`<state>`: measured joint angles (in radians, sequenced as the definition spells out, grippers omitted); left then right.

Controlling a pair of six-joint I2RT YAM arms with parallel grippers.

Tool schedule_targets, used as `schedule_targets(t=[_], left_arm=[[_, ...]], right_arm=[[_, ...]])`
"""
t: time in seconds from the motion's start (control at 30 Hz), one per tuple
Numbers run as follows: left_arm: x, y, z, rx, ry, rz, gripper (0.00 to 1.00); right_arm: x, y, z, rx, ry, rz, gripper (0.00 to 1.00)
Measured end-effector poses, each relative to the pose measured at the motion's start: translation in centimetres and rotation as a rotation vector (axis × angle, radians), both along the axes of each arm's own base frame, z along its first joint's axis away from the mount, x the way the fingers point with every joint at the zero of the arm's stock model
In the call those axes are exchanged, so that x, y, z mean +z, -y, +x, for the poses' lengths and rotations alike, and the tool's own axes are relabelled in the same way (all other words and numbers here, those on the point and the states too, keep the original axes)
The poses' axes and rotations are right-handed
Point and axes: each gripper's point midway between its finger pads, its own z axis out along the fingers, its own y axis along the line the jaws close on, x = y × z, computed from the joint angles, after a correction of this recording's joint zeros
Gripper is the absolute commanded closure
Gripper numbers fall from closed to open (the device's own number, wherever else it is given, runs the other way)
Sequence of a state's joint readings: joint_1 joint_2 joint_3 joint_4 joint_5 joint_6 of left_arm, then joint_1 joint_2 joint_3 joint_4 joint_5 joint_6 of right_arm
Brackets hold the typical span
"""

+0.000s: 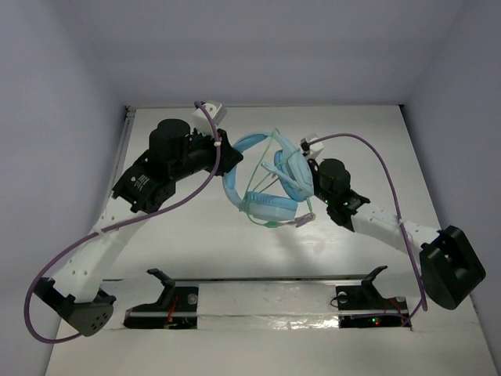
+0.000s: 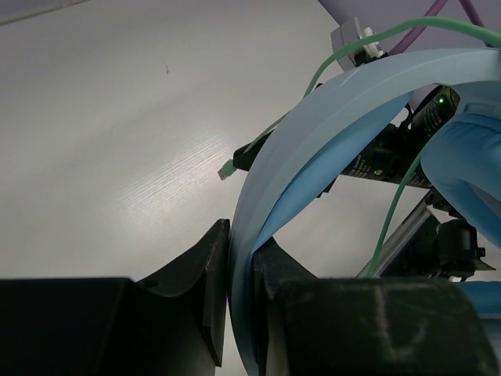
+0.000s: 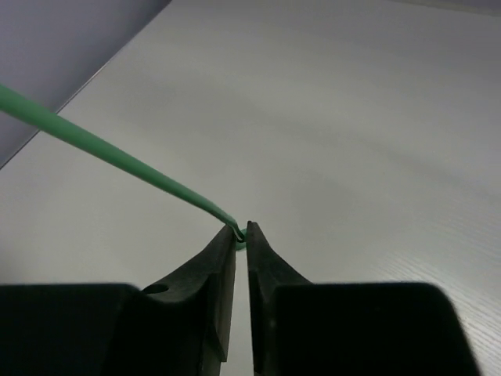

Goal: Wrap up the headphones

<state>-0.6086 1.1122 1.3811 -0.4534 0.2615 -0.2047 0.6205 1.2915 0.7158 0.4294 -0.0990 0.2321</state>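
Note:
My left gripper is going to set the light blue headphones down on the white table (image 1: 283,165) just behind its middle. The headphones hang above the table's middle now.
The light blue headphones (image 1: 262,176) hang above the middle of the table between both arms, lower ear cup (image 1: 270,207) toward the front. My left gripper (image 1: 229,159) is shut on the headband (image 2: 352,94), the band squeezed flat between its fingers (image 2: 211,266). The thin pale-green cable (image 1: 274,153) loops around the cups, and its plug end (image 2: 227,171) is held at my right gripper's fingertips. My right gripper (image 3: 241,233) is shut on the cable (image 3: 102,145), pinching it at the very fingertips; from there it runs off up and left. In the top view the right gripper (image 1: 304,166) sits just right of the cups.
Purple robot cables (image 1: 117,227) trail along both arms. Two black stands (image 1: 168,294) (image 1: 360,291) sit on a rail at the near edge. Grey walls close in the white table (image 1: 352,125) at the back and on both sides.

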Motion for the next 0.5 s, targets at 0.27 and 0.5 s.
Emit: schedule_targets(t=[0.27,0.5], left_arm=[[0.2,-0.2,0.2,0.019,0.005,-0.002,1.0],[1.0,-0.9,2.0,0.124,0.031,-0.03,1.0]], right_arm=[[1.3,-1.1,-0.6,0.059,0.012,0.058,0.99],[0.8,-2.4,-3.3,0.184,-0.075,0.138,1.0]])
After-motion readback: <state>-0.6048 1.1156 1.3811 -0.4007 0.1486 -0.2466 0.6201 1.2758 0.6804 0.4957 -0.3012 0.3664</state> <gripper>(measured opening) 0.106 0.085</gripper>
